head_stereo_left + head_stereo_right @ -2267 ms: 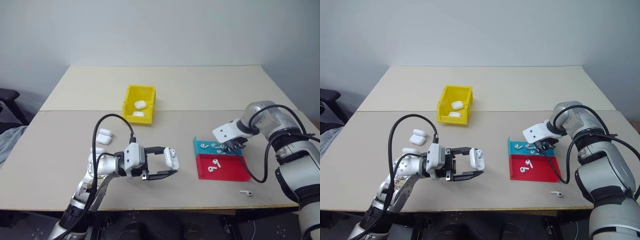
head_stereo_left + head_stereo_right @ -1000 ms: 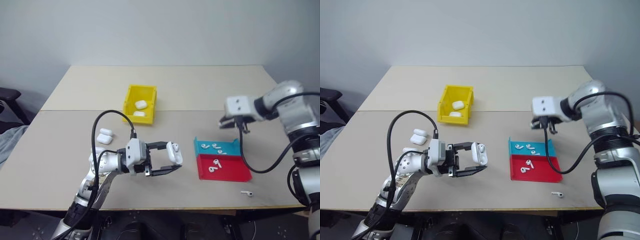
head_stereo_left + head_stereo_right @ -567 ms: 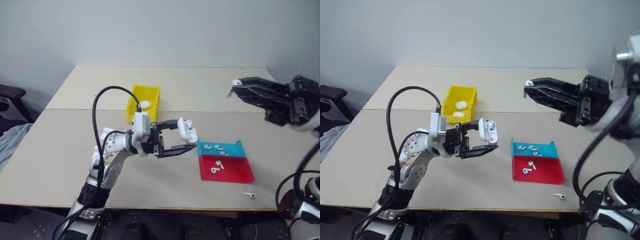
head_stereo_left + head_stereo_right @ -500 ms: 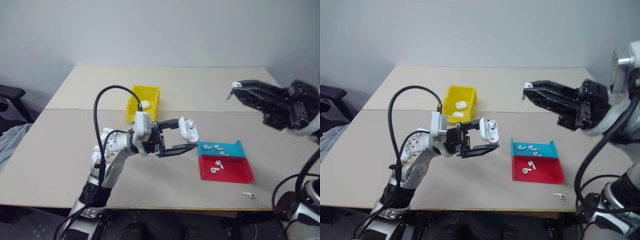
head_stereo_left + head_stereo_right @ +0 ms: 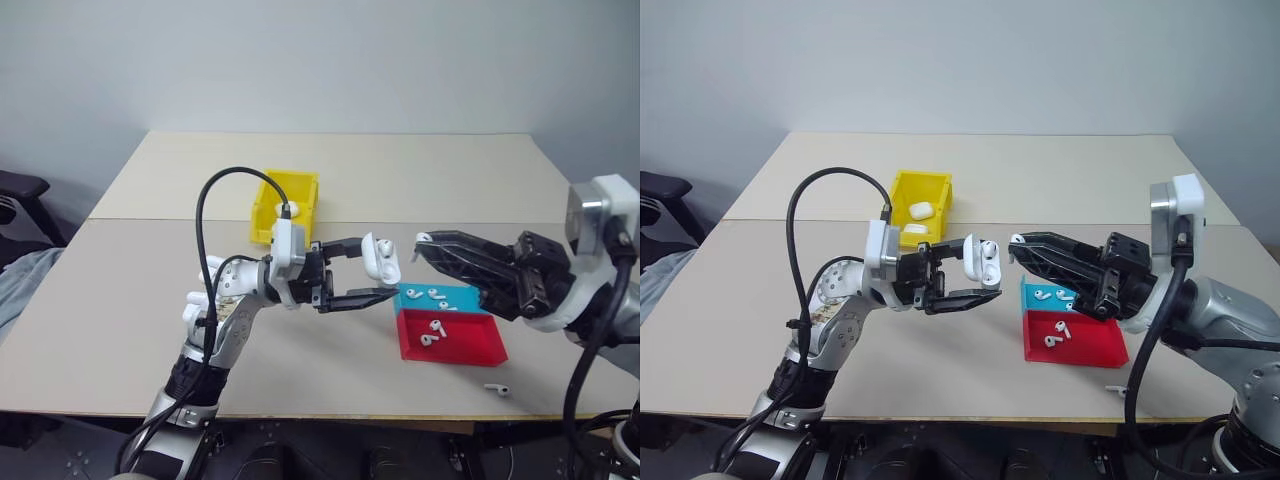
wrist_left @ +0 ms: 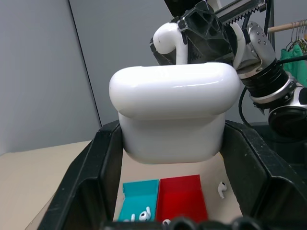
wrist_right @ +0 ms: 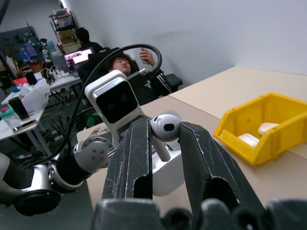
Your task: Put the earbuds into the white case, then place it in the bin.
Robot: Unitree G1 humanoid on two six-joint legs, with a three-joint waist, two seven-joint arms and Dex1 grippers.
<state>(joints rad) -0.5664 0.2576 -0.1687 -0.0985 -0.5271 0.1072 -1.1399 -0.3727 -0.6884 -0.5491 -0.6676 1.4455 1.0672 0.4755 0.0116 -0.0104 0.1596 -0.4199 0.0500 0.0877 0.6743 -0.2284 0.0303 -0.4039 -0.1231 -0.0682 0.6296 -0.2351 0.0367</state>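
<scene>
I will use my right gripper to let go of the earbud in the open white case's empty slot (image 5: 388, 271), beside the earbud that is already seated there.
My left gripper (image 5: 378, 270) is shut on the white case (image 5: 987, 260) and holds it in the air over the table's middle; its lid looks flipped open. From the right, my right gripper (image 5: 424, 245) points at the case, its tips a short gap away. It is shut on one earbud (image 7: 165, 126), which sits just beyond the case's top edge in the left wrist view. More earbuds (image 5: 432, 294) lie in the trays. The yellow bin (image 5: 303, 185) stands behind my left arm with two white cases (image 5: 919, 210) inside.
A blue tray (image 5: 468, 295) and a red tray (image 5: 470, 345) sit side by side at the right, below my right gripper. One loose earbud (image 5: 494, 386) lies near the table's front edge. People sit at desks (image 7: 120, 64) beyond the table.
My right gripper came down from high on the right and swung left with the earbud, up to the case. My left gripper raised the case a little, then held still.
</scene>
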